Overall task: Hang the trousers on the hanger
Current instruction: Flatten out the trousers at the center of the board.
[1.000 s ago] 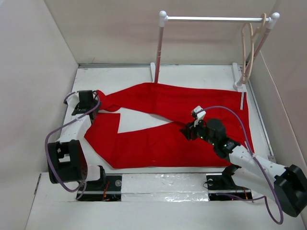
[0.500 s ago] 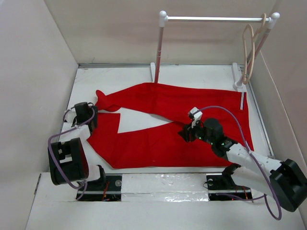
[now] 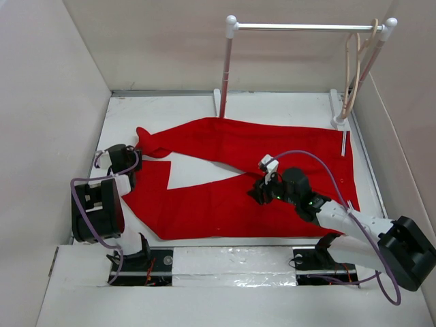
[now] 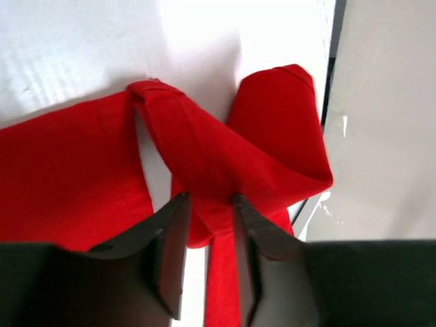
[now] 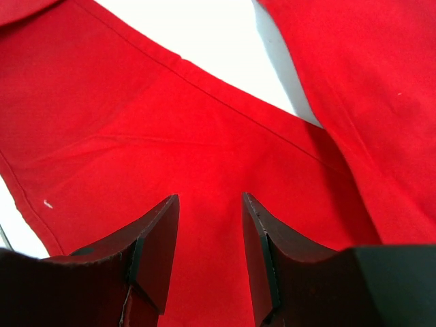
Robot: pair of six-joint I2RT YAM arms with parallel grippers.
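The end of the far leg stands bunched beyond the pinch of my left gripper, so I should open it, take its fold [image 3: 143, 137] farther outward and draw it over the near leg.
The red trousers [image 3: 231, 146] lie spread flat on the white table, waist to the right and both legs running left. My left gripper [image 3: 124, 163] is at the left leg ends. In the left wrist view its fingers [image 4: 210, 201] pinch a raised fold of the red cloth [image 4: 204, 157]. My right gripper [image 3: 257, 191] hovers over the crotch area, and its jaws [image 5: 210, 201] stand open above flat red cloth [image 5: 204, 102] with nothing between them. The cream hanger [image 3: 352, 75] hangs from the right end of the rail, far from both grippers.
A white rail stand [image 3: 306, 27] with two posts stands at the back of the table [image 3: 272, 105]. Walls close in the left, back and right sides. A short metal rod [image 3: 344, 143] lies by the right post's foot.
My left gripper sank lower by the far leg's end, and narrowed its jaws on a fold of cloth. My right gripper slid a little left over the trousers.
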